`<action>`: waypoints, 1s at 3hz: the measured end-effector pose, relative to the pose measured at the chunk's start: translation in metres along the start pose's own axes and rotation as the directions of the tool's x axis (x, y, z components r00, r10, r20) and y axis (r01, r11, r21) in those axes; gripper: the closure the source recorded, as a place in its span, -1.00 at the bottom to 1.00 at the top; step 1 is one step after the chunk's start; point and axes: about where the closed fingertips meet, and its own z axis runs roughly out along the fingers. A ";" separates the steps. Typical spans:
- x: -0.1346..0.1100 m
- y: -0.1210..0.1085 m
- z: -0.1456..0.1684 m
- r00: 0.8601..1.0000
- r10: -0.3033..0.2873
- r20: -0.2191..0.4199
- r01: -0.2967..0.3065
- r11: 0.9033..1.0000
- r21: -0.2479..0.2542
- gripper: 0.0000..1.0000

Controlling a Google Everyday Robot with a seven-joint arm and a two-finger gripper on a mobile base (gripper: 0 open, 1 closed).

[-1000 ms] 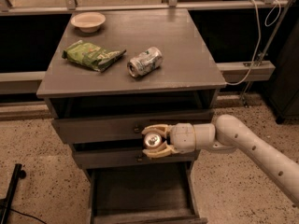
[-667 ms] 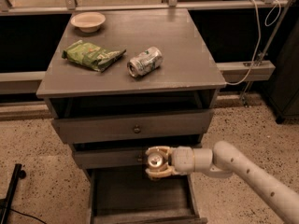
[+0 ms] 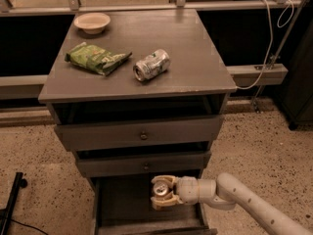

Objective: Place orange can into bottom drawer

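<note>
Next, my gripper goes to the middle of the drawer. It will let go of the orange can around the middle of the bottom drawer's wooden bottom (image 3: 154, 207).
My gripper (image 3: 161, 192) reaches in from the lower right and is shut on the orange can (image 3: 160, 188). The can's silver top with its pull-tab faces the camera between the pale fingers (image 3: 163, 203). The can hangs inside the open bottom drawer (image 3: 122, 199), above its dark wooden floor, near the right side and just below the middle drawer's front. I cannot tell whether the can touches the drawer floor.
On the cabinet top (image 3: 195, 58) lie a silver-and-green can (image 3: 152, 65) on its side, a green snack bag (image 3: 97, 58) and a pale bowl (image 3: 92, 22). The two upper drawers (image 3: 142, 133) are shut. A black stand leg (image 3: 12, 199) is at the lower left.
My gripper has moved down with the orange can, from in front of the upper drawers into the open bottom drawer.
</note>
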 end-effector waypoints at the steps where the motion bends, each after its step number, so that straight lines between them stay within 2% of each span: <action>1: 0.059 -0.023 0.005 0.998 -0.058 0.021 0.055 0.994 0.094 1.00; 2: 0.128 -0.035 0.010 0.998 -0.060 0.015 0.055 0.977 0.206 1.00; 3: 0.180 -0.041 0.021 0.999 -0.022 -0.036 0.030 0.973 0.229 1.00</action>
